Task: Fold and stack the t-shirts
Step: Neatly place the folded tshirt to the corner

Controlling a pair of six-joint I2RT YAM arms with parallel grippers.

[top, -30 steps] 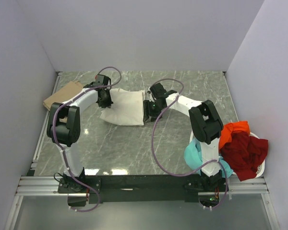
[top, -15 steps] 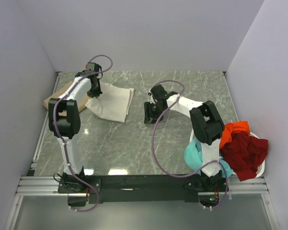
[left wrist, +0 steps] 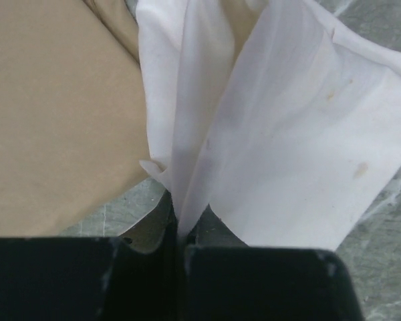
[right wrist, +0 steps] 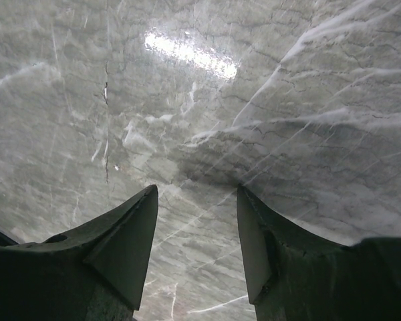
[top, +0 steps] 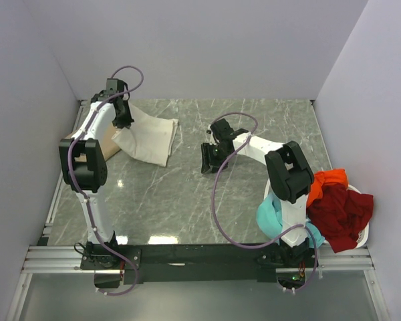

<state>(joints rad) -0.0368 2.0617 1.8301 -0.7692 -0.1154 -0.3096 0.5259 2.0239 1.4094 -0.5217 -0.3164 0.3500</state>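
Note:
Next, I open my left gripper to let go of the cream-white t-shirt, so that it lies on top of the folded tan t-shirt (top: 101,139) (left wrist: 40,110).
The folded cream-white t-shirt (top: 150,137) lies at the back left of the marble table, its left edge lifted and overlapping the folded tan t-shirt (top: 105,142). My left gripper (top: 122,122) is shut on that lifted edge; in the left wrist view the white cloth (left wrist: 287,134) runs straight into the closed jaws, with the tan shirt (left wrist: 53,120) beneath it on the left. Near the table's middle my right gripper (top: 208,159) is open and empty, and only bare marble shows between its fingers (right wrist: 130,234). Teal (top: 267,217), orange (top: 326,182) and dark red (top: 339,215) t-shirts are heaped at the right.
A white basket (top: 363,235) at the near right holds the heaped shirts, beside the right arm's base. Grey walls close in the table at the back and both sides. A metal rail runs along the table's left edge (top: 57,194).
My left gripper has dragged the cream-white t-shirt left and back, from the table's middle onto the tan shirt. The right gripper has stayed almost where it was.

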